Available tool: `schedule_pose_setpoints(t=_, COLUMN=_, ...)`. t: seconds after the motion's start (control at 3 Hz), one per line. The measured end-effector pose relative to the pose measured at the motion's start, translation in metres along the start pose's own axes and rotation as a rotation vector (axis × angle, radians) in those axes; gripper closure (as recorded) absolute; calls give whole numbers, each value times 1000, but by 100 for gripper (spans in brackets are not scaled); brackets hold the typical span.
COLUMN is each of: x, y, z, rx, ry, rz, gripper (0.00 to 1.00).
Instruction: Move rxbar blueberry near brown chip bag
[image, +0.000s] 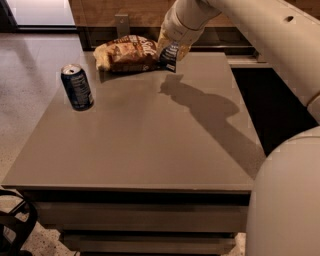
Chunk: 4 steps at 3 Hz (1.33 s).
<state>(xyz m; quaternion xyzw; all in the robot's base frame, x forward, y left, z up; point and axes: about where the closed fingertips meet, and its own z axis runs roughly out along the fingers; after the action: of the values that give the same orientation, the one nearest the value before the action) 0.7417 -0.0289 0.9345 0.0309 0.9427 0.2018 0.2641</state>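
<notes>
Next, I release the rxbar blueberry on the table (177, 71) just beside the brown chip bag's pale end near my arm.
The brown chip bag (126, 53) lies at the far edge of the table, brown in the middle with pale ends. My gripper (171, 51) is just right of the bag, a little above the table, shut on the rxbar blueberry (169, 58), whose dark wrapper hangs down from the fingers. The bar's lower end is close to the bag's right end, and its shadow falls on the table below it.
An upright blue soda can (77, 87) stands at the table's left side. The grey table (150, 145) has a front edge near me. My white arm crosses the upper right. A dark gap lies right of the table.
</notes>
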Motion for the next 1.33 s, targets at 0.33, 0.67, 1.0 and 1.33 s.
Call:
schedule_pose_setpoints(t=0.33, x=-23, y=-11, z=12, rx=-8, ry=-18, rz=30, gripper=100)
schedule_pose_setpoints(t=0.67, x=-40, y=-20, z=33, rx=-54, ry=-29, rz=85, gripper=100)
schedule_pose_setpoints(t=1.0, x=-45, y=-25, z=60, rx=-107, ry=-21, rz=139, gripper=100)
schedule_pose_setpoints(t=1.33, x=-50, y=-38, z=60, rx=-107, ry=-56, rz=206, gripper=100)
